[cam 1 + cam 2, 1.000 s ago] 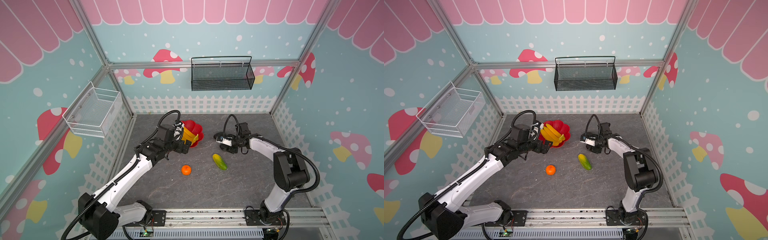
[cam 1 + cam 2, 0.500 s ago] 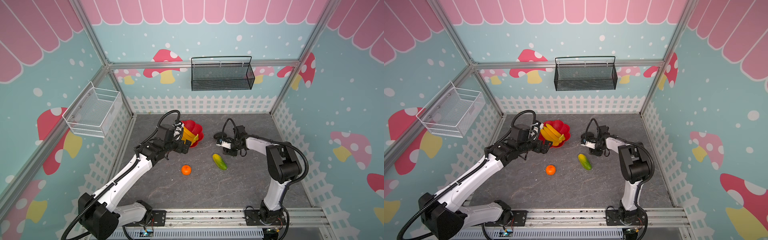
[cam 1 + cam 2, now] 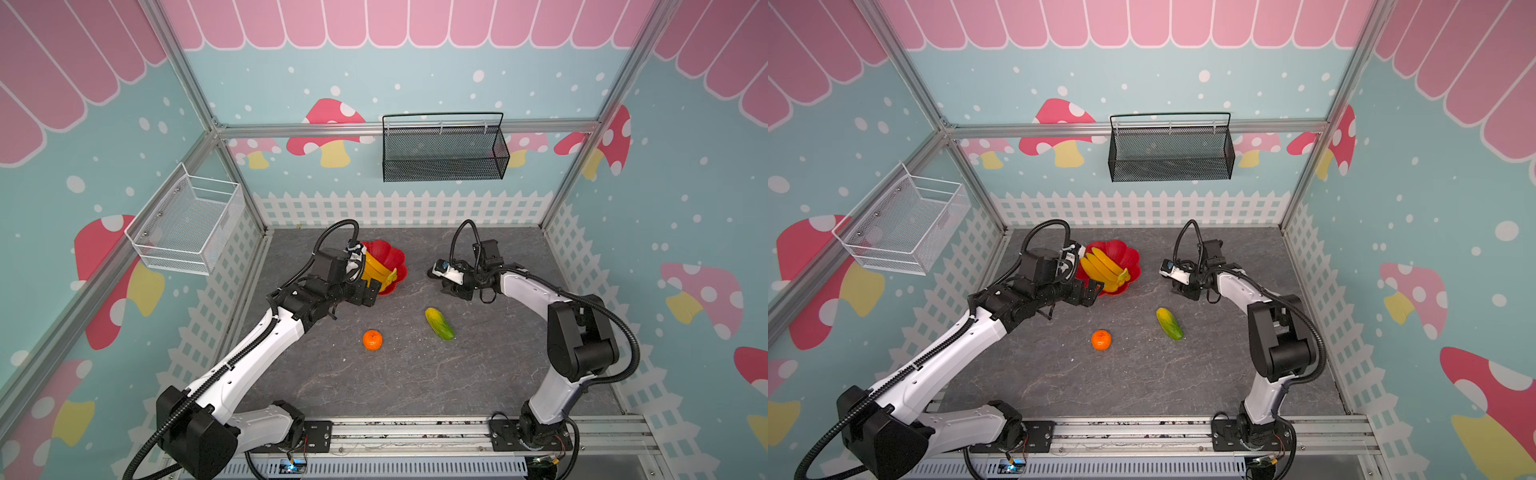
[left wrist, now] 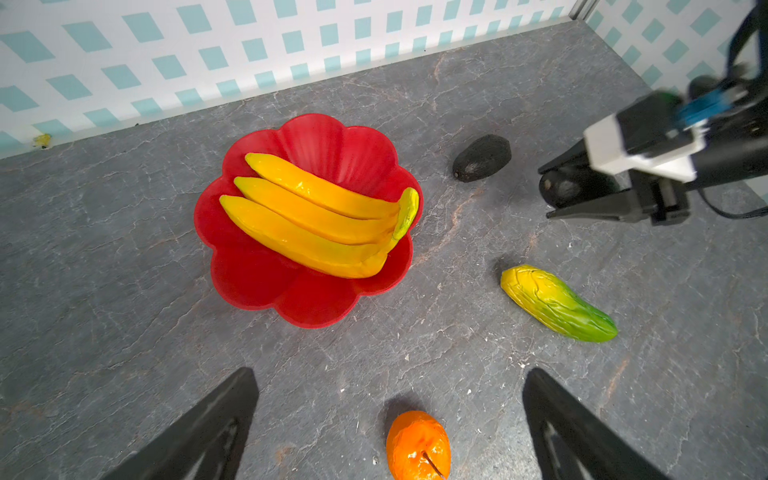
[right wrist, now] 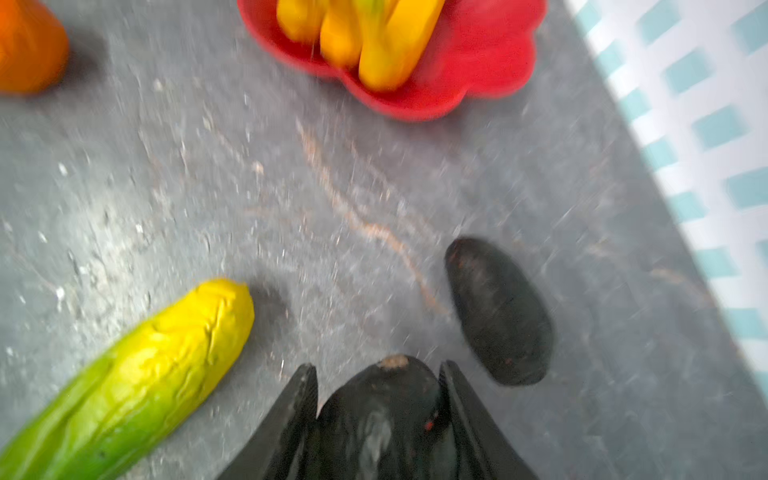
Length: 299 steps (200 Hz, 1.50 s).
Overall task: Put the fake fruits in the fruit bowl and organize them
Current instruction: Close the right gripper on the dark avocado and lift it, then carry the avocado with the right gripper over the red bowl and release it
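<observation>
Next, my right gripper lets go of the black avocado piece in the red bowl (image 3: pixel 377 258), behind the yellow banana bunch.
The red flower-shaped fruit bowl (image 4: pixel 249 286) (image 3: pixel 392 257) holds the yellow banana bunch (image 4: pixel 316 216) (image 3: pixel 1104 268). Nothing sits between the open fingers of my left gripper (image 4: pixel 390 374) (image 3: pixel 370 291), which hovers just in front of the bowl. The small orange (image 4: pixel 417 446) (image 3: pixel 372 340) lies on the floor below it. To its right lies the yellow-green fruit (image 4: pixel 557 303) (image 3: pixel 439 323). My right gripper (image 5: pixel 377 365) (image 4: pixel 545 192) is shut on one black avocado piece (image 5: pixel 382 399), low over the floor. The other avocado piece (image 5: pixel 498 311) (image 4: pixel 482 158) lies loose beside it, between gripper and bowl.
A black mesh basket (image 3: pixel 444 153) hangs on the back wall. A white wire basket (image 3: pixel 187 228) hangs on the left wall. White fence-print walls (image 4: pixel 291 45) close in the grey stone floor (image 3: pixel 415 382) behind the bowl and on both sides.
My right gripper's jaws have closed on the avocado piece, and that arm has shifted slightly. The left arm and the other fruits have stayed put.
</observation>
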Motion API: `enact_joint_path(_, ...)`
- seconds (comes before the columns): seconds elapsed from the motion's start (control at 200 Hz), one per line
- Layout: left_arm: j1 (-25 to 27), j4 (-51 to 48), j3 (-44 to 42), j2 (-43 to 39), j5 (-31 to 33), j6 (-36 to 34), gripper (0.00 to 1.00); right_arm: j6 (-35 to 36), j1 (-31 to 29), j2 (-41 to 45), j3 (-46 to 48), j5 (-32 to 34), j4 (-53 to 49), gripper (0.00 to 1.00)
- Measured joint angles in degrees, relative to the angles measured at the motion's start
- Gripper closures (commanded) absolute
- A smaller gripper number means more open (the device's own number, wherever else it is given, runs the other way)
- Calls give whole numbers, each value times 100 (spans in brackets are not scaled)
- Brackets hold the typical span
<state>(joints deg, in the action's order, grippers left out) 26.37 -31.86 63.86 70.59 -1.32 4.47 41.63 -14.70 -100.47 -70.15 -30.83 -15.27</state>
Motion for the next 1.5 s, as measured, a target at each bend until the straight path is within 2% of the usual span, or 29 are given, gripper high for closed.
enact_joint_path(0.145, -415, 2, 0, 7, -131, 111, 1, -968, -271, -426, -1169, -321, 776, 78)
enact_joint_path(0.235, -605, 7, 0, 7, -133, 140, 1, -1558, -511, -1095, -2170, -407, 1147, 79)
enact_joint_path(0.385, -638, 20, -7, 7, -118, 136, 1, -2623, -824, -2356, -3451, -671, 1665, 79)
enact_joint_path(0.651, -780, 94, -61, 0, -83, 155, 1, -4172, -1169, -3644, -3716, -800, 2822, 79)
enact_joint_path(0.836, -848, 138, -63, -17, -107, 179, 1, -4538, -1355, -3941, -3856, -619, 3161, 79)
enact_joint_path(1.091, -848, 201, -138, -162, -129, 179, 1, -4675, -1397, -4144, -4155, -358, 3401, 77)
enact_joint_path(1.426, -848, 219, -157, -168, -127, 179, 1, -4706, -1381, -4649, -4579, -142, 3351, 71)
enact_joint_path(1.496, -848, 219, -157, -170, -127, 179, 1, -4708, -1381, -4739, -4695, -107, 3329, 67)
